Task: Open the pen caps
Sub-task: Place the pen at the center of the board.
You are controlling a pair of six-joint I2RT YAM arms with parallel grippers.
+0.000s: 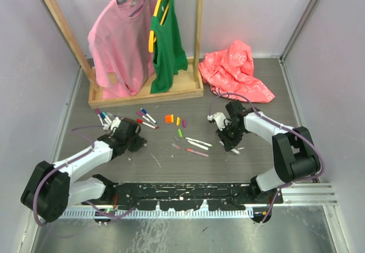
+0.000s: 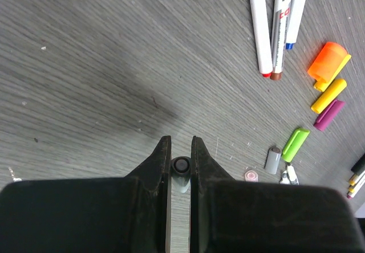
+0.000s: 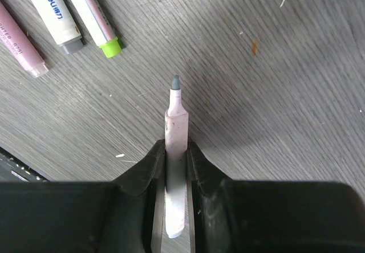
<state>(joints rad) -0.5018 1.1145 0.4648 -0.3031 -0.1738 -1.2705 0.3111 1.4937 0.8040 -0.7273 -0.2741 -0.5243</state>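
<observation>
Next, I let go of the small grey pen cap with my left gripper on the bare table (image 1: 144,146) (image 2: 160,141) next to the thin white line. The cap is held low over the table now.
My left gripper (image 1: 130,134) (image 2: 181,142) is shut on a small grey pen cap (image 2: 181,166), seen end-on between its fingers, low over the table. My right gripper (image 1: 226,133) (image 3: 176,145) is shut on a white pen (image 3: 175,122) whose grey tip is bare and points away from the wrist. Loose caps lie between the arms: orange (image 2: 328,64) (image 1: 169,118), yellow (image 2: 329,95), purple (image 2: 329,114), green (image 2: 295,144) and grey (image 2: 273,160). Capped pens (image 2: 259,25) (image 1: 146,116) lie beyond them, and uncapped pens (image 1: 197,143) (image 3: 51,11) lie left of my right gripper.
A wooden clothes rack (image 1: 145,96) stands at the back with a pink shirt (image 1: 120,42) and a green top (image 1: 166,42). A red crumpled cloth (image 1: 236,70) lies at the back right. More pens (image 1: 104,118) lie by my left arm. Walls close in both sides.
</observation>
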